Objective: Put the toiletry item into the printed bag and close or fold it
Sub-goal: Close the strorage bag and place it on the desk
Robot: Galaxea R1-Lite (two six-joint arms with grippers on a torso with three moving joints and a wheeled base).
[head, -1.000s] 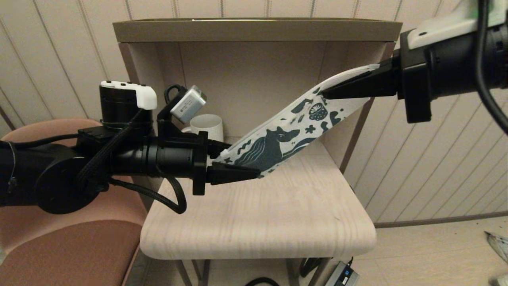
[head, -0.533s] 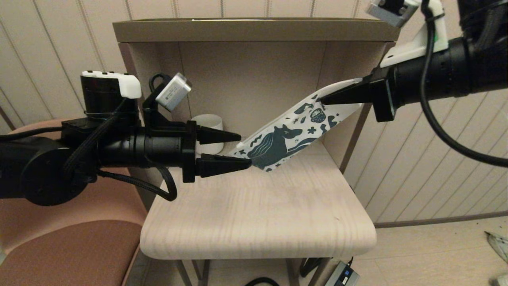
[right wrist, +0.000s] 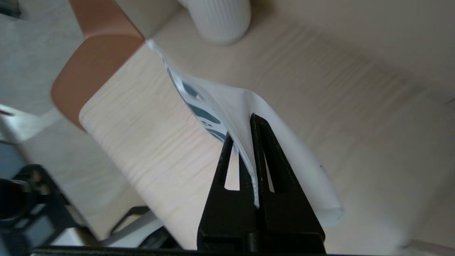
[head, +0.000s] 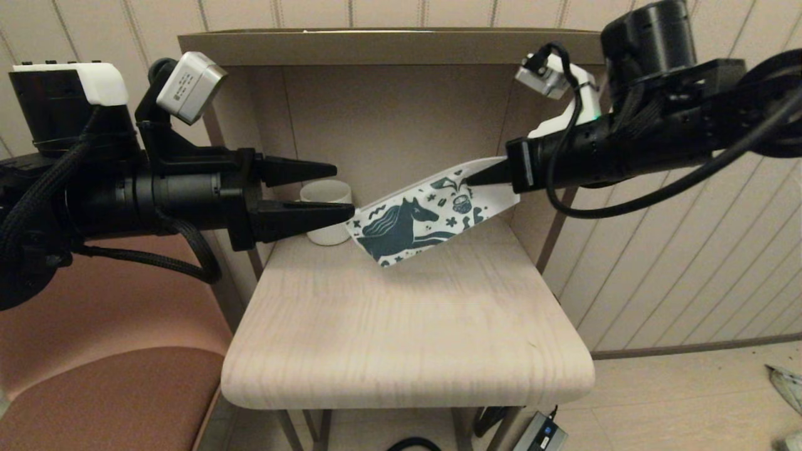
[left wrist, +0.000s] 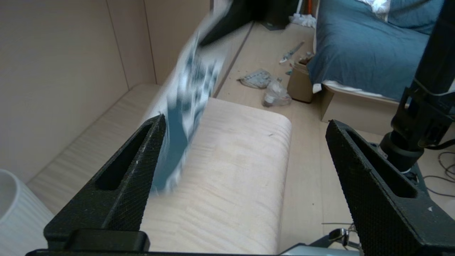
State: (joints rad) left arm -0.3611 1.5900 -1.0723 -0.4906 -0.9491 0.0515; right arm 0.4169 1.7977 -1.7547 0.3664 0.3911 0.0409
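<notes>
My right gripper will let go of the printed bag on the back half of the light wood table (head: 428, 281) (right wrist: 256, 160), near the mug.
The printed bag (head: 426, 219), white with a dark teal horse, hangs slanted over the back of the table. My right gripper (head: 470, 178) is shut on its upper right edge, and the pinched fabric shows in the right wrist view (right wrist: 284, 142) between the closed right gripper (right wrist: 245, 128). The bag's lower corner is close to the tabletop. My left gripper (head: 344, 190) stands open just left of the bag's lower end, holding nothing. In the left wrist view the bag (left wrist: 185, 106) is a blur beside one finger of the open left gripper (left wrist: 247, 121). No toiletry item shows.
A white ribbed mug (head: 327, 194) stands at the back left, behind my left fingers, also seen as the mug (right wrist: 220, 17) and mug (left wrist: 14, 213). The light wood table (head: 407, 326) sits in an alcove under a shelf (head: 401, 47). A brown chair (head: 113, 388) is at left.
My left gripper let go of the bag's lower end, opened and drew back to the left and up. My right gripper brought the bag down and to the left.
</notes>
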